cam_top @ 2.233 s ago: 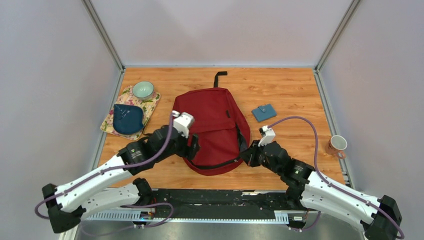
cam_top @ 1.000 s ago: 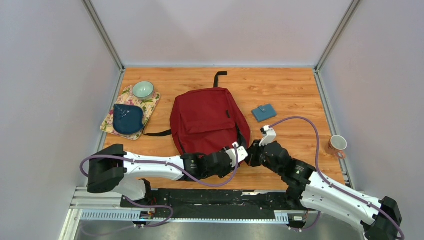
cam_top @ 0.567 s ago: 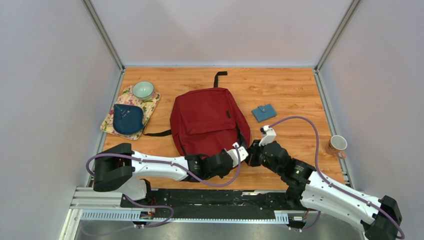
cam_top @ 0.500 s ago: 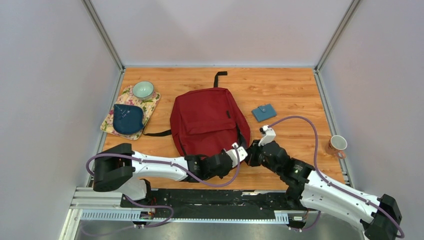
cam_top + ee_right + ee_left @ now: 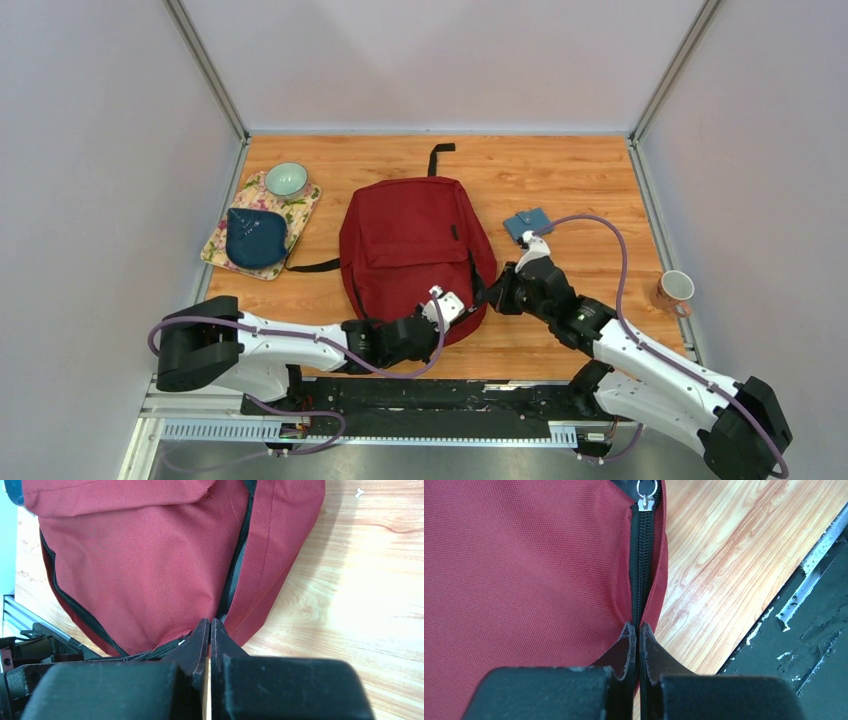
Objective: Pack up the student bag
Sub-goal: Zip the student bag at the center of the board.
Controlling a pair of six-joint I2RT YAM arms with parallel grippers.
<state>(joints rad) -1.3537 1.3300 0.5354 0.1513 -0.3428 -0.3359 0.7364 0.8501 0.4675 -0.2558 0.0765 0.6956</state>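
Observation:
I will open my left gripper, as it pinches the zipper seam far from the metal zipper pull, and take the seam closer to the pull (image 5: 644, 540).
The dark red student bag (image 5: 410, 245) lies flat mid-table, its top loop (image 5: 440, 155) pointing to the far side. My left gripper (image 5: 465, 308) is at the bag's near right edge. In the left wrist view this gripper (image 5: 638, 627) is shut on the black zipper seam (image 5: 640, 570), and the metal zipper pull (image 5: 646, 492) lies further along it. My right gripper (image 5: 488, 296) meets the same corner from the right. The right wrist view shows it (image 5: 209, 622) shut on the black pull tab of the bag's zipper.
A dark blue dish (image 5: 255, 237) and a pale green bowl (image 5: 287, 180) sit on a floral mat (image 5: 303, 207) at the left. A blue wallet (image 5: 527, 223) lies right of the bag. A mug (image 5: 675, 290) stands near the right wall.
My left gripper has closed on the zipper seam and drawn back slightly to the left. The right gripper has moved a little toward the far side, and the bag's near right corner shifted with it.

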